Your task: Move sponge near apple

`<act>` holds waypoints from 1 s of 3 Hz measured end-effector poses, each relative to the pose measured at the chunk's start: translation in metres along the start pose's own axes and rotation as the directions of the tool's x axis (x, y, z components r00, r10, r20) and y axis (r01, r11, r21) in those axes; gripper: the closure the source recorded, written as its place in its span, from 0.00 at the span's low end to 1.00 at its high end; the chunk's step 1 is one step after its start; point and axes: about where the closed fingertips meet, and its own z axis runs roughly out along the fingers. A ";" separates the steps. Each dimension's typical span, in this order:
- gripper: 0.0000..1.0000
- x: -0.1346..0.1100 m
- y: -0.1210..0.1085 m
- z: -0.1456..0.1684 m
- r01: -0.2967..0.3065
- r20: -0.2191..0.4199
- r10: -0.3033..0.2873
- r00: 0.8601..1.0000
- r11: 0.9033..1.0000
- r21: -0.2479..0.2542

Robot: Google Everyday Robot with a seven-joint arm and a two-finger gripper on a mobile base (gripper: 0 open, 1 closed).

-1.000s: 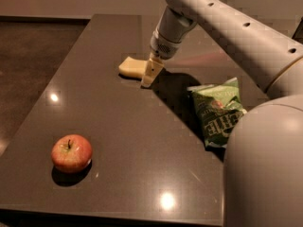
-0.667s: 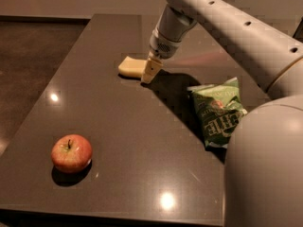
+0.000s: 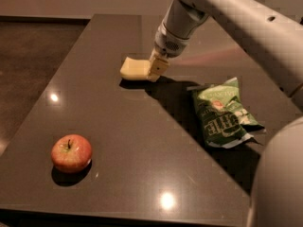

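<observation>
The robot's gripper should release the sponge on the table [image 3: 117, 128] behind the apple, on the side that faces the snack bag. The sponge now lies at the table's far middle.
The pale yellow sponge [image 3: 134, 69] lies at the far middle of the dark table [image 3: 123, 126]. My gripper [image 3: 155, 70] reaches down from the upper right and sits at the sponge's right end, touching it. The red apple [image 3: 71, 153] with yellowish patches stands near the table's front left corner, well apart from the sponge and the gripper.
A green crinkled snack bag [image 3: 222, 113] lies on the right side of the table, below my arm [image 3: 227, 13]. The arm's shadow falls between sponge and bag. The table's left edge borders a dark floor [image 3: 28, 60]. The near part of my arm [image 3: 284, 183] fills the lower right corner.
</observation>
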 end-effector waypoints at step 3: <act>1.00 0.021 0.068 -0.024 0.136 -0.038 -0.139 0.990 0.988 -0.079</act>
